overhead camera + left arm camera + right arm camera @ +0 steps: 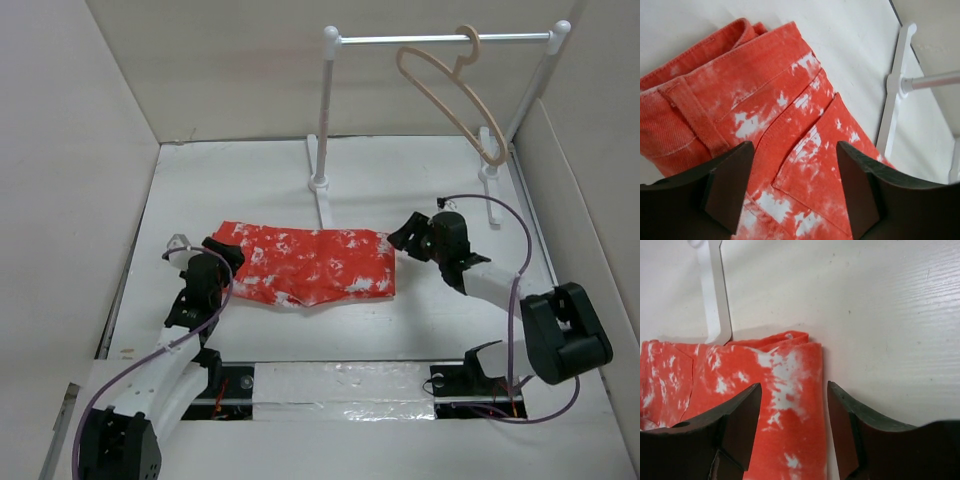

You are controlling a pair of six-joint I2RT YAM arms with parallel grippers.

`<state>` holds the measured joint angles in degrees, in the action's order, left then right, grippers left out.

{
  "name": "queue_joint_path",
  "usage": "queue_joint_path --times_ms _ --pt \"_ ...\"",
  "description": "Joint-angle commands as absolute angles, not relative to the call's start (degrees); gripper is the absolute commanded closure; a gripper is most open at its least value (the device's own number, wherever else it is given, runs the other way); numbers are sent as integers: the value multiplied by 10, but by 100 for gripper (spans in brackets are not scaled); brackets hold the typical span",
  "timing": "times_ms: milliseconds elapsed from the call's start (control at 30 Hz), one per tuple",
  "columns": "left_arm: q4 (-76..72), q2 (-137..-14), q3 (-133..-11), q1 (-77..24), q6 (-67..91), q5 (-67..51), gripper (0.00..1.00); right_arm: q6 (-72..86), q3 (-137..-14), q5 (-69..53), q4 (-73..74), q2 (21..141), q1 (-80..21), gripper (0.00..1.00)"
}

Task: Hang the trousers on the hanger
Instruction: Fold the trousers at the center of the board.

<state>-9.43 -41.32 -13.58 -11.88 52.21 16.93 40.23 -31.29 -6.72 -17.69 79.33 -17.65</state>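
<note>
The robot's right gripper will close on the near edge [372,293] of the trousers, next to the corner at the end away from the waistband.
The orange-red trousers [310,262] with white splotches lie folded flat in the middle of the table. The pale beige hanger [450,95] hangs by its hook from the rack's metal crossbar at the back right. My left gripper [222,252] is open over the trousers' left end; in the left wrist view [792,200] its jaws straddle the waistband and a back pocket [810,160]. My right gripper [405,235] is open at the trousers' right end; in the right wrist view [792,430] its jaws straddle the folded edge [790,390]. Neither holds anything.
A white tube rack [325,110] with a metal crossbar [400,40] stands at the back; its feet reach toward the trousers [895,85] [712,300]. White walls [80,150] enclose the table on the left, back and right.
</note>
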Motion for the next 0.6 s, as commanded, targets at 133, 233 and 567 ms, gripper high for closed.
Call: queue_joint_path --times_ms 133,233,567 --pt "-119 -410 -210 -174 445 94 67 360 -309 -22 -77 636 -286 61" --pt "-148 -467 -240 -217 441 76 79 381 -283 -62 -103 632 -347 86" --pt "-187 -650 -338 -519 413 196 78 448 -164 -55 -219 713 -333 97"
